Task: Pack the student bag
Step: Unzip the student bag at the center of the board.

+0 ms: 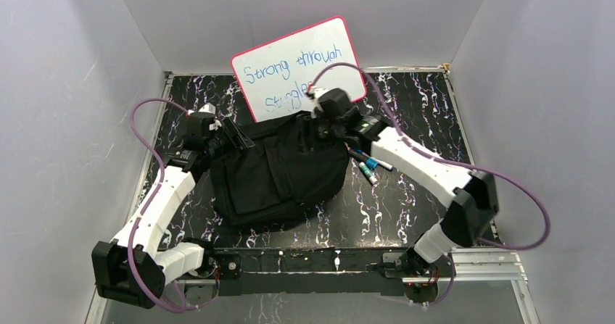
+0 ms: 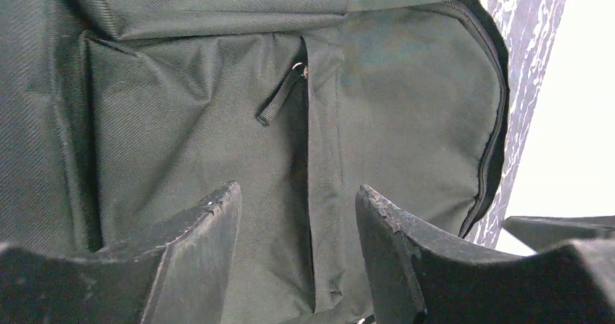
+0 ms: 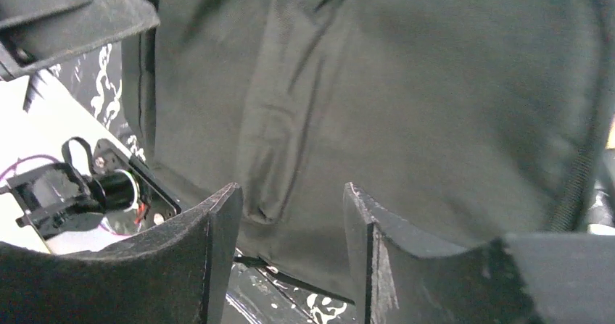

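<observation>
I need to next use my left gripper to grab the loose end of the zipper pull (image 1: 265,149) (image 2: 268,114), at the far end of the piece of fabric on the student bag.
The student bag (image 1: 279,168) is a large black fabric backpack lying in the middle of the table. My left gripper (image 1: 233,135) is at its upper left edge and my right gripper (image 1: 324,126) is at its upper right edge. In the left wrist view the left gripper (image 2: 297,197) is open, with bag fabric (image 2: 217,121) and a zipper pull (image 2: 279,96) just beyond the fingertips. In the right wrist view the right gripper (image 3: 290,197) is open over the bag's fabric (image 3: 406,99) near its lower hem. Neither holds anything.
A pink-rimmed whiteboard (image 1: 301,67) with blue writing stands behind the bag, its lower edge hidden by the bag. Several markers (image 1: 370,166) lie on the black marbled table (image 1: 406,208) just right of the bag. Grey walls enclose three sides.
</observation>
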